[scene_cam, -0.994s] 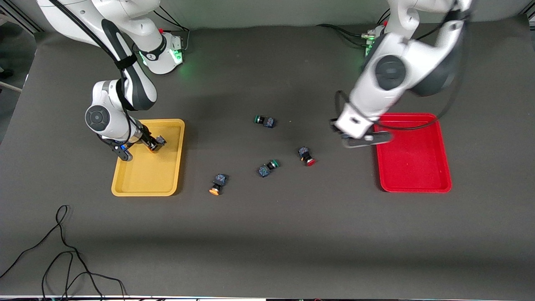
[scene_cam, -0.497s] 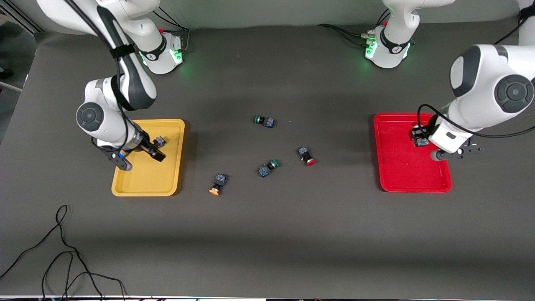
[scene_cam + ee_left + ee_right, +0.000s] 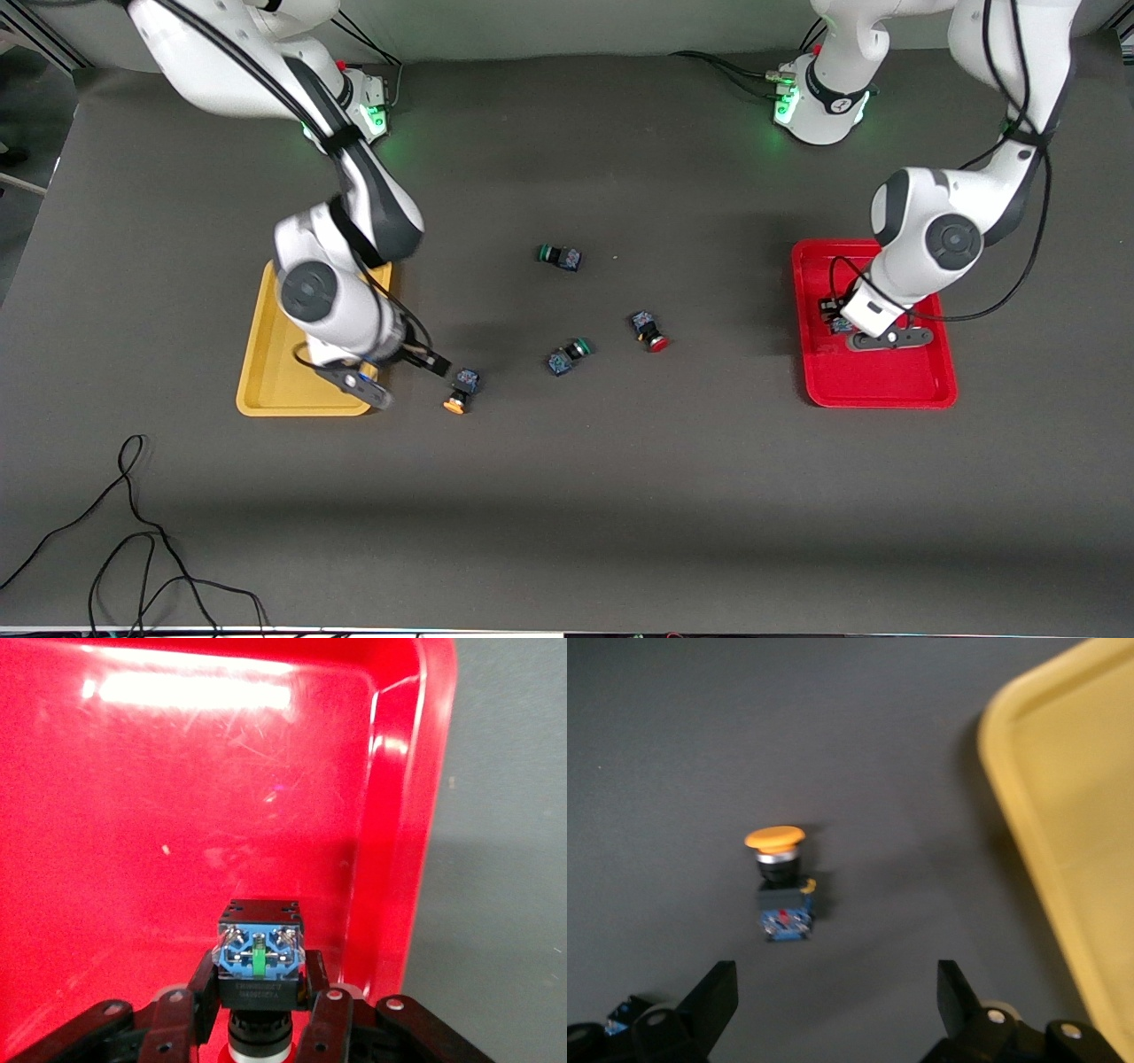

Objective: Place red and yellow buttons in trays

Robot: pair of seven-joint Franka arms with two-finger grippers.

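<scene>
Next, my right gripper grips the orange-capped button beside the yellow tray on its blue-black body (image 3: 465,383) (image 3: 786,902), leaving the button's cap free.
My left gripper (image 3: 855,326) is shut on a button with a dark blue-black body (image 3: 260,961) and holds it low over the red tray (image 3: 886,381), near the rim that faces the table's middle. The tray fills the left wrist view (image 3: 177,815). My right gripper (image 3: 399,374) is open and empty just above the table, beside the yellow tray (image 3: 266,354). An orange-capped button (image 3: 460,392) lies on its side a little ahead of the open jaws (image 3: 780,877). A red-capped button (image 3: 651,333) lies mid-table. The right arm hides much of the yellow tray.
Two green-capped switches lie mid-table, one (image 3: 559,257) nearer the robots' bases and one (image 3: 567,354) beside the red-capped button. A loose black cable (image 3: 133,532) lies at the table's front corner at the right arm's end. The yellow tray's rim (image 3: 1045,833) runs beside my right gripper.
My right gripper left the yellow tray and moved out over the table to the orange-capped button. My left gripper carried its button out over the red tray, away from the table's middle.
</scene>
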